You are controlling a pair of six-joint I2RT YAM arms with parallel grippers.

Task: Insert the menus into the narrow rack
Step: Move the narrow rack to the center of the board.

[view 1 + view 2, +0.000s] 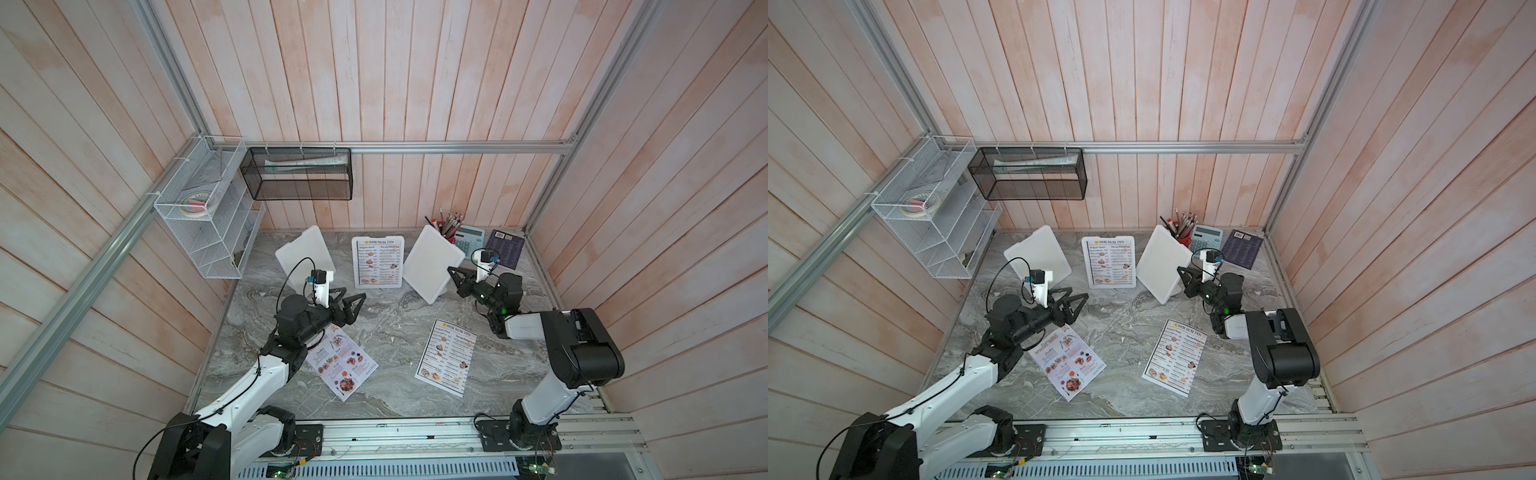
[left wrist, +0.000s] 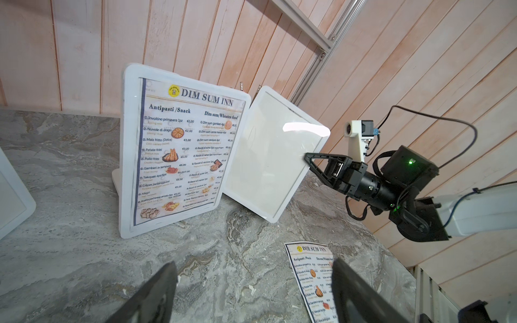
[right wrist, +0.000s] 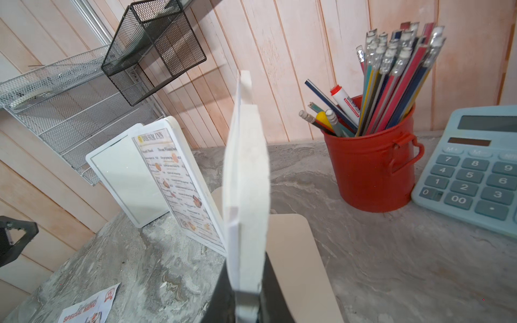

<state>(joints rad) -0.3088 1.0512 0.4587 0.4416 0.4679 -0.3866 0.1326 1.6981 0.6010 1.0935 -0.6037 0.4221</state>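
Note:
The blank rack in my right gripper needs to be let go on the bare table (image 1: 392,332) in front of the middle rack.
Three white narrow racks stand upright at the back of the table. The middle rack (image 1: 377,286) holds a "DIM SUM INN" menu (image 2: 181,151). The left rack (image 1: 303,253) and the right rack (image 1: 430,266) are blank. My right gripper (image 3: 246,293) is shut on the right rack's side edge (image 3: 246,167), and both top views show it at that edge (image 1: 1179,270). A second "DIM SUM INN" menu (image 1: 446,357) and a colourful "Special Menu" (image 1: 345,361) lie flat on the table. My left gripper (image 1: 357,308) hovers open and empty above the table, in front of the left rack.
A red cup of pencils (image 3: 369,173), a blue calculator (image 3: 475,173) and a dark purple booklet (image 1: 505,248) sit at the back right. A black mesh basket (image 1: 297,174) and a white wire shelf (image 1: 203,208) hang on the walls at the back left.

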